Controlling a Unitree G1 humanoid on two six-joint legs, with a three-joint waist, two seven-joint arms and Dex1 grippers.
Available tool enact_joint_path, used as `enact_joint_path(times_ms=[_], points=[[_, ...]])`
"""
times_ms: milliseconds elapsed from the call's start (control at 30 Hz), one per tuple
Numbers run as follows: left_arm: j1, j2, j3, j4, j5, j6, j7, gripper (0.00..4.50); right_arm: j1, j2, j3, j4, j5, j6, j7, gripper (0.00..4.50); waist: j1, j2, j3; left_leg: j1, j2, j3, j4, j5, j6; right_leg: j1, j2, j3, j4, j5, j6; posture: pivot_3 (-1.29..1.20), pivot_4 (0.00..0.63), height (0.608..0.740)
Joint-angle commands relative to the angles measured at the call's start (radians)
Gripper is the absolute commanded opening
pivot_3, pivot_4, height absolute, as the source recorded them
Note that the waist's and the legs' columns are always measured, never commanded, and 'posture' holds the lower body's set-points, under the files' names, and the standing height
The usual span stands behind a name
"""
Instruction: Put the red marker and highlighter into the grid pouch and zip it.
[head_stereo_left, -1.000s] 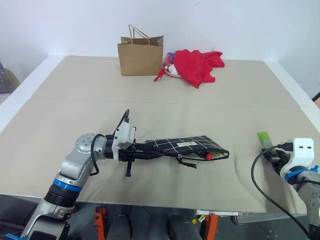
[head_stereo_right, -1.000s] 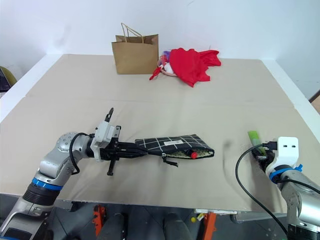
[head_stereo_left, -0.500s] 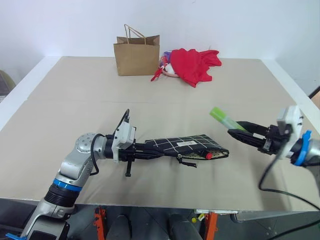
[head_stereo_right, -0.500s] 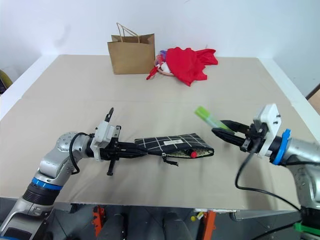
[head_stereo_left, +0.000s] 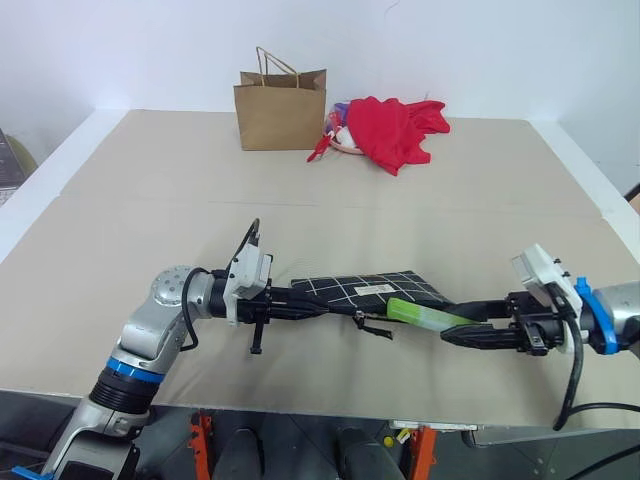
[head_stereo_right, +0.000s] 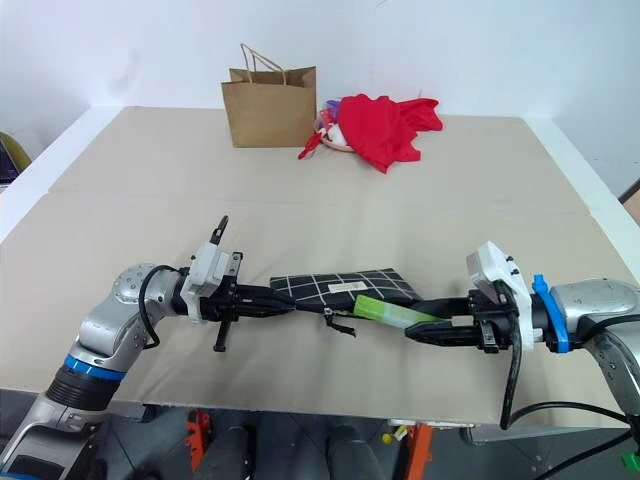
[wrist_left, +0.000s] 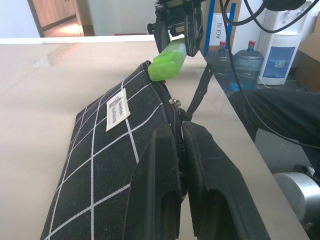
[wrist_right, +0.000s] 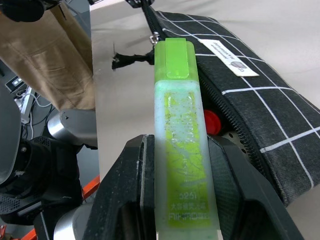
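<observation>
The robot's right gripper needs to release the highlighter inside the unzipped front edge of the grid pouch (head_stereo_left: 407, 299) (wrist_right: 222, 127), close to the pouch's white label. The highlighter's capped end is over the open mouth now.
The grid pouch (head_stereo_left: 372, 289) lies flat on the table, black with white lines and a white label. My left gripper (head_stereo_left: 318, 306) is shut on its left end and points right. Coming in from the right, my right gripper (head_stereo_left: 452, 334) is shut on the light-green highlighter (head_stereo_left: 420, 317). The highlighter's capped end lies over the pouch's open right mouth. In the right wrist view the highlighter (wrist_right: 179, 115) sits between the black fingers (wrist_right: 135, 170), and the red marker's end (wrist_right: 211, 120) shows inside the unzipped opening. The left wrist view shows the pouch (wrist_left: 115, 145) pinched between both fingers.
A brown paper bag (head_stereo_left: 281, 110) stands at the back of the beige table (head_stereo_left: 150, 200), with a red cloth heap (head_stereo_left: 395, 128) beside it on the right. The table's front edge runs just below both arms.
My right gripper has swung left from the table's right edge with the highlighter, turning to point left, and now reaches the pouch's mouth. The left gripper and pouch have stayed put.
</observation>
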Motion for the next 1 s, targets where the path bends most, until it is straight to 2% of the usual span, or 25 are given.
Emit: enact_joint_path(times_ms=[33,367,733,1000], points=[[-0.011,-0.002,0.013,-0.033,-0.014,-0.002,0.002,0.00,-0.010,-0.023,0.001,0.003,-0.011,-0.001,0.015,1.09,0.000,0.000,0.000,0.000,0.000,0.000,0.000,0.000,0.000,0.000,0.000,0.000,0.000,0.000,0.000,0.00,0.150,0.740],[-0.012,0.001,0.013,-0.032,-0.011,-0.003,0.003,0.00,-0.025,-0.015,0.017,0.030,-0.048,-0.067,0.058,1.09,0.000,0.000,0.000,0.000,0.000,0.000,0.000,0.000,0.000,0.000,0.000,0.000,0.000,0.000,0.000,0.00,0.150,0.740],[-0.010,0.007,0.014,-0.035,-0.008,-0.005,0.001,0.00,-0.040,-0.019,0.023,0.025,-0.026,-0.045,0.084,1.09,0.000,0.000,0.000,0.000,0.000,0.000,0.000,0.000,0.000,0.000,0.000,0.000,0.000,0.000,0.000,0.00,0.150,0.740],[-0.013,0.006,0.015,-0.043,-0.011,0.000,0.004,0.00,-0.081,-0.016,0.089,0.080,-0.085,-0.066,0.089,1.09,0.000,0.000,0.000,0.000,0.000,0.000,0.000,0.000,0.000,0.000,0.000,0.000,0.000,0.000,0.000,0.00,0.150,0.740]])
